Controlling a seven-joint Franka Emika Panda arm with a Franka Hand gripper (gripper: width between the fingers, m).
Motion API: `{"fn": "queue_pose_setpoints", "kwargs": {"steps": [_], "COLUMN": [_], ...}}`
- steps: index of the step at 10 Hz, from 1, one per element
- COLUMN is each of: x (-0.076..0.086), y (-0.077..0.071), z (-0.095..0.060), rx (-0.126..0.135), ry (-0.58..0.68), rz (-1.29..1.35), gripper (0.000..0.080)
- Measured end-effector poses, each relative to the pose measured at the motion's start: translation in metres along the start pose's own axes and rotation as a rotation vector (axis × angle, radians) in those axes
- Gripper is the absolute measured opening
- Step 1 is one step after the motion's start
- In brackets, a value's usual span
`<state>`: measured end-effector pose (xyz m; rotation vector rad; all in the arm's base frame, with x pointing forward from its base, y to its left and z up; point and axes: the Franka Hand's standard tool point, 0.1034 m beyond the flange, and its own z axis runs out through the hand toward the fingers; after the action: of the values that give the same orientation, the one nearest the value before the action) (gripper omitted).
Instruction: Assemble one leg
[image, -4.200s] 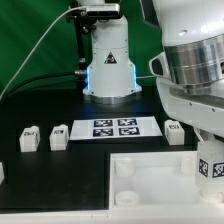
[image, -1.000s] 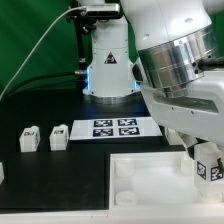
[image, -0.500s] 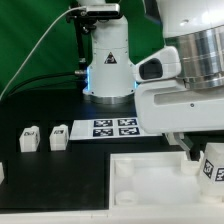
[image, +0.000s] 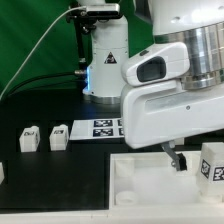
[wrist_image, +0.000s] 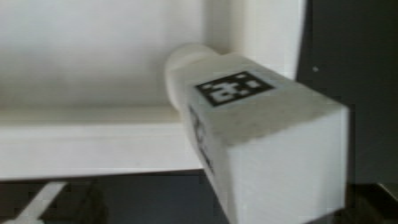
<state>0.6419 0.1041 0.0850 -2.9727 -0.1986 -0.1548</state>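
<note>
The leg's sides stand crooked to the gripper's fingers, so the robot should keep the fingers around the leg and close them next, which will turn the leg square to the gripper and let them grip its flat sides (image: 211, 170).
One leg (image: 212, 166), a small white stub with a square tag, stands at the near corner of the white square top (image: 140, 186) on the exterior view's right. In the wrist view this leg (wrist_image: 258, 140) fills the middle, against the top's corner (wrist_image: 89, 90). My gripper (image: 207, 160) is down around the leg. One dark finger (image: 178, 159) shows apart from the leg, and the other is hidden. The jaws look open. Two more legs (image: 30, 138) (image: 58, 135) lie at the left.
The marker board (image: 103, 128) lies behind, half covered by my arm's white body (image: 170, 100). Another white piece (image: 2, 172) shows at the exterior view's left edge. The robot base (image: 108, 65) stands at the back.
My wrist has turned and the arm's body has swung across to the exterior view's left, covering more of the marker board. The leg at the top's corner has kept its place and facing.
</note>
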Motion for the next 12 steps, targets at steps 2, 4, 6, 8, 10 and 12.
{"fn": "queue_pose_setpoints", "kwargs": {"steps": [2,4,6,8,10,12], "x": [0.0,0.0,-0.001,-0.002,-0.004,-0.011], "y": [-0.001,-0.001,0.002,0.006,0.011,0.013], "z": [0.0,0.0,0.0,0.001,0.002,0.002], "rx": [0.001,0.001,0.001,-0.004,-0.015,0.002], "ry": [0.0,-0.001,-0.001,-0.002,-0.005,-0.014], "rz": [0.029,0.054,0.253,0.472,0.78,1.098], "gripper": [0.0554,0.0406,0.0291,0.0291,0.0291,0.0292]}}
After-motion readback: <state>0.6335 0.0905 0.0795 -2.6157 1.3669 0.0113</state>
